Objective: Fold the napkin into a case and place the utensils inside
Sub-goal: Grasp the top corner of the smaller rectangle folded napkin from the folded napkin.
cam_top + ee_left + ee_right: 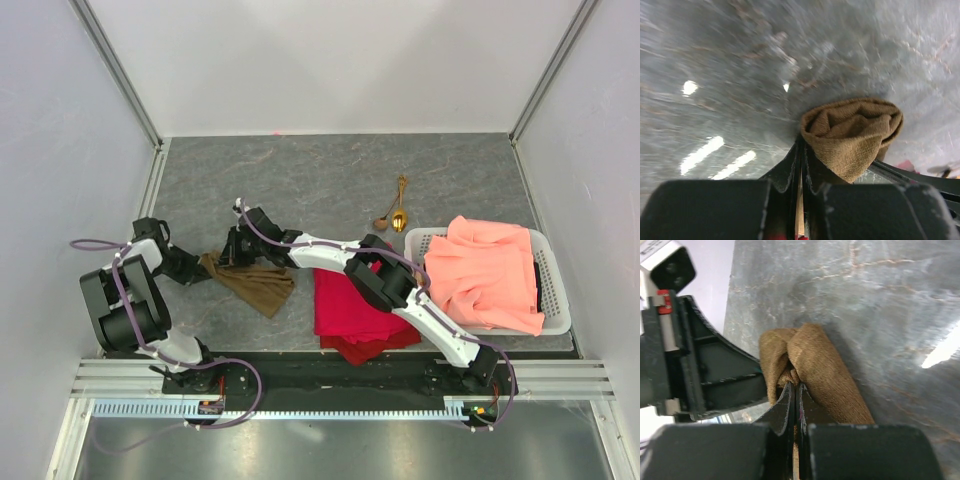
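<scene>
The end of the napkin bunches up next to my left gripper's fingers, so that gripper should open and take the napkin's fold (215,257) beside my right gripper from the far side.
The olive-brown napkin (252,281) lies crumpled on the grey table, left of centre. My left gripper (207,263) is shut on its left corner, and in the left wrist view the bunched napkin (852,132) bulges just past the closed tips (802,144). From the right, my right gripper (238,250) is shut on the napkin's upper edge; the fabric (815,365) is pinched at the tips (795,385). The two grippers are close together. Two gold utensils (396,208) lie close together at the back, right of centre. No case shows in any view.
A red cloth (357,318) lies under the right arm's forearm, right of the napkin. At the right stands a white basket (418,237) holding a salmon-orange cloth (490,275). The enclosure's walls run along the left, right and far sides.
</scene>
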Tool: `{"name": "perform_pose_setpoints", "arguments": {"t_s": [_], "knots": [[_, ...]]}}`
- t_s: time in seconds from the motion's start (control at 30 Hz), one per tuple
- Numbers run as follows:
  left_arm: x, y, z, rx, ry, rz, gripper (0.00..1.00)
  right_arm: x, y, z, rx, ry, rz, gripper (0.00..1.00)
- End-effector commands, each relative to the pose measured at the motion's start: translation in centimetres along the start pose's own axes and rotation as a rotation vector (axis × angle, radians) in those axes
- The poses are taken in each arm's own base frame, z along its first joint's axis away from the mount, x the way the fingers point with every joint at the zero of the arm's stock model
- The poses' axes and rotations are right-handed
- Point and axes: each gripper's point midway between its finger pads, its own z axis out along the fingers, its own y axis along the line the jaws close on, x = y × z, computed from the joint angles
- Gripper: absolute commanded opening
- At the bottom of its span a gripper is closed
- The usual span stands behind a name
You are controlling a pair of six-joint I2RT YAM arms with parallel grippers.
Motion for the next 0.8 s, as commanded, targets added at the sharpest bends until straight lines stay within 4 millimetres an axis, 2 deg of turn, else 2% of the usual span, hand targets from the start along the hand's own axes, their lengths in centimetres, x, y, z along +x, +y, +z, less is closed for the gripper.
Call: {"name": "perform_pose_setpoints", "arguments": {"t_s": [0.0, 0.17, 0.2, 0.27, 0.3, 0.5, 0.53, 0.57, 0.63, 0.67, 0.73, 0.77], "knots": [[0.9, 0.2, 0.9, 0.025, 0.013, 0.033, 0.07, -0.2, 2.5, 0.4, -0.04, -0.011, -0.042, 0.0], [1.7, 0.5, 1.3, 0.02, 0.026, 0.038, 0.07, -0.3, 3.7, 1.1, -0.071, -0.017, -0.041, 0.01], [1.7, 0.6, 1.3, 0.017, 0.025, 0.038, 0.07, 0.3, 2.9, 1.7, -0.062, -0.006, -0.033, 0.03], [1.7, 0.6, 1.2, 0.017, 0.019, 0.041, 0.07, 0.4, 2.7, 2.2, -0.075, -0.008, -0.028, 0.03], [1.7, 0.7, 1.2, 0.013, 0.018, 0.039, 0.07, 0.9, 1.8, 2.8, -0.067, -0.002, -0.023, 0.04], [1.5, 0.7, 0.9, 0.009, 0.011, 0.051, 0.07, 1.8, 0.0, 3.8, -0.073, 0.001, -0.051, 0.06], [1.6, 0.6, 0.5, 0.005, 0.014, 0.052, 0.07, 2.2, -0.5, 3.7, -0.063, 0.008, -0.052, 0.08], [1.3, 0.2, -0.2, 0.018, -0.008, 0.067, 0.07, 1.8, 0.0, 3.3, -0.071, 0.004, -0.067, 0.1], [0.5, -0.2, -1.6, 0.018, -0.055, 0.087, 0.07, 2.1, -0.5, 2.8, -0.061, 0.019, -0.071, 0.18], [-0.1, -0.9, -3.1, 0.041, -0.108, 0.106, 0.07, 1.7, 0.0, 2.3, -0.069, 0.016, -0.08, 0.23], [-1.1, -1.6, -4.9, 0.052, -0.176, 0.123, 0.08, 1.8, -0.2, 1.8, -0.071, 0.033, -0.08, 0.26], [-1.6, -2.4, -6.5, 0.087, -0.236, 0.134, 0.1, 1.3, -0.1, 1.5, -0.075, 0.03, -0.078, 0.28]]}}
